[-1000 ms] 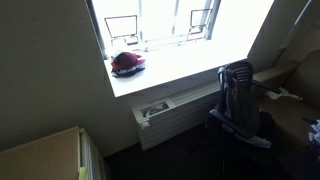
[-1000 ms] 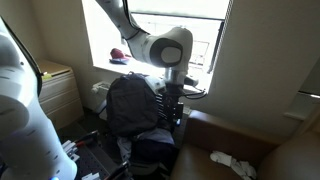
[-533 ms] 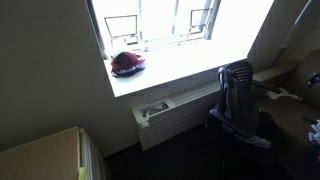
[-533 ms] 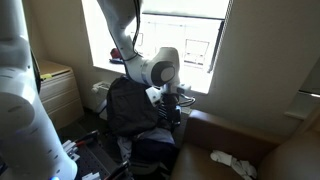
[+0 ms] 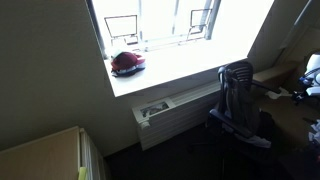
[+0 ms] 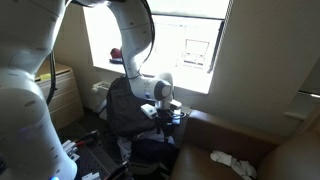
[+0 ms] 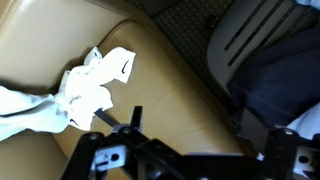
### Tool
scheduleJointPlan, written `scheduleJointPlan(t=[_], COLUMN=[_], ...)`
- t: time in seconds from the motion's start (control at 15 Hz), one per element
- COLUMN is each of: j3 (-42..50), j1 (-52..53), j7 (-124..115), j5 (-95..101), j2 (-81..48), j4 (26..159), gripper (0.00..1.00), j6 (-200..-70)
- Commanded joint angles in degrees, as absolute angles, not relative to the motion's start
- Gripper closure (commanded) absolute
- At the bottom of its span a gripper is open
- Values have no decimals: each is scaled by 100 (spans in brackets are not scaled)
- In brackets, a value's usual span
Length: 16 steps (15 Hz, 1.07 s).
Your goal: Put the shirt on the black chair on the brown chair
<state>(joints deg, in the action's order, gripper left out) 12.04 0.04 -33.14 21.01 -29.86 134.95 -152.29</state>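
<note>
My gripper is to close next on the edge of the dark bluish shirt (image 5: 269,118) (image 7: 244,106) nearest the brown chair, beside the back of the black chair.
The black chair (image 5: 236,92) stands by the window, in both exterior views (image 6: 128,105). A dark bluish shirt (image 6: 150,150) lies on its seat; in the wrist view it shows at the right (image 7: 282,78) under the chair's back (image 7: 255,35). The brown chair (image 6: 225,135) stands beside it, its tan seat (image 7: 60,35) filling the wrist view's left. A white cloth (image 7: 92,85) lies on that seat, also seen in an exterior view (image 6: 232,160). My gripper (image 6: 165,114) hangs open and empty beside the black chair's back, its fingers (image 7: 200,135) over the tan seat, touching nothing.
A white radiator unit (image 5: 165,112) sits under the window sill, which holds a red object (image 5: 127,64). A wooden cabinet (image 6: 55,90) stands to one side. A white robot body (image 6: 25,130) fills the near edge of an exterior view.
The arm has come down and folded toward the black chair. The gripper now sits lower beside the chair's back and has come into an exterior view at the right edge.
</note>
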Motion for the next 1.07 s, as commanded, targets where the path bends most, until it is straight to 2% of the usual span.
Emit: scheduleJointPlan(t=[0.0,0.13,0.47,0.8,1.0], j3=[1579,1743,1500,1545,1130], j1=[286,396,470,777,266], j7=[-3332,-3474,-3278,-3234,-3176], j5=[1916,1855,1001,517,-179], j2=[-3113,-3946,-4987,-5248,-5398], j4=[13488,13055,12550,12453,12543], gripper=[0,0,0,0,0], j6=[-15653,-15728,-15514,-15531,-16771])
